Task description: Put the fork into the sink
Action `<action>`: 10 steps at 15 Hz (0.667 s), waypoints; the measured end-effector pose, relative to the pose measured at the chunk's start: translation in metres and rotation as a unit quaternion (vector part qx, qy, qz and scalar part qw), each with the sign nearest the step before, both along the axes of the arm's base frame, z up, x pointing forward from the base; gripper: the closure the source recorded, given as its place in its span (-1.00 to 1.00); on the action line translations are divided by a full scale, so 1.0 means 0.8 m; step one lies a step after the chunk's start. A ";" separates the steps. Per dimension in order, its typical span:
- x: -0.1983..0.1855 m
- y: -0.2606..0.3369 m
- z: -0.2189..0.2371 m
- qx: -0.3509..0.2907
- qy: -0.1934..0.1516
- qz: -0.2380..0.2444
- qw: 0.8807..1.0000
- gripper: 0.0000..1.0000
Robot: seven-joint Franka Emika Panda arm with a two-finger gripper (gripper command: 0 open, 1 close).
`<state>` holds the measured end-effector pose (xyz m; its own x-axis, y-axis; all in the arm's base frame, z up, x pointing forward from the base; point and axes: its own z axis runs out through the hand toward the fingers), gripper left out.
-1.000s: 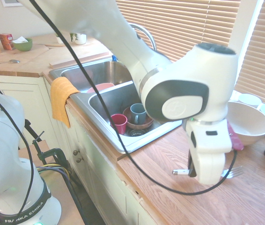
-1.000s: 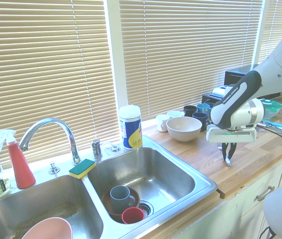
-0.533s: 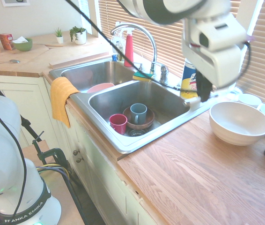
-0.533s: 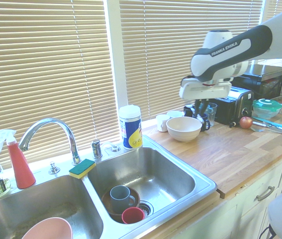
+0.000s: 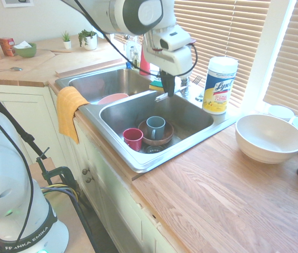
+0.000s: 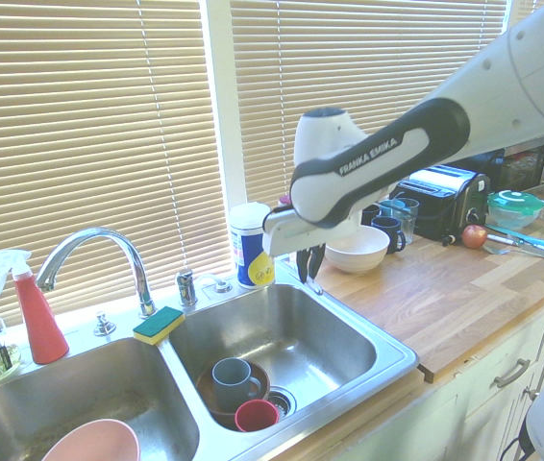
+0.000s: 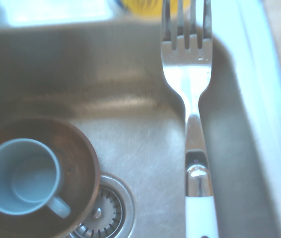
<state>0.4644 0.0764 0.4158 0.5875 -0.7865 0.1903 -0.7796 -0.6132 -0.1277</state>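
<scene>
The robot's gripper will release the fork on the rim of the drain [image 6: 291, 399] [image 7: 126, 214], next to the brown bowl.
My gripper [image 5: 169, 88] hangs over the back of the sink's right basin [image 5: 187, 114], shut on the fork [image 5: 161, 97]. The fork lies roughly level, its white handle poking out one side and the tines out the other. The wrist view shows the fork [image 7: 187, 99] from close by, silver tines and white handle, above the steel basin floor [image 7: 130, 139] beside the drain [image 7: 103, 214]. In the second exterior view the gripper [image 6: 309, 271] hovers just above the basin [image 6: 334, 351] near its back right corner.
In the right basin stand a red cup [image 5: 133, 138] and a blue-grey mug [image 5: 155, 126] inside a brown bowl [image 5: 164, 140]. A pink bowl [image 5: 115, 98] sits in the left basin. A Lysol canister [image 5: 220, 84], cream bowl [image 5: 267, 138], faucet [image 6: 99, 248] and sponge [image 6: 159, 324] surround the sink.
The arm lifted the fork off the wooden counter and swung it up past the cream bowl to above the right basin. The gripper stayed shut throughout.
</scene>
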 end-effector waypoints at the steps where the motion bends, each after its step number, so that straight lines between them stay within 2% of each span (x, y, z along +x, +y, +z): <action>1: 0.001 0.008 -0.026 -0.002 0.010 -0.005 1.000 1.00; 5: -0.004 0.046 -0.119 -0.009 0.039 -0.012 0.999 1.00; 10: -0.005 0.060 -0.199 0.000 0.060 -0.015 0.998 1.00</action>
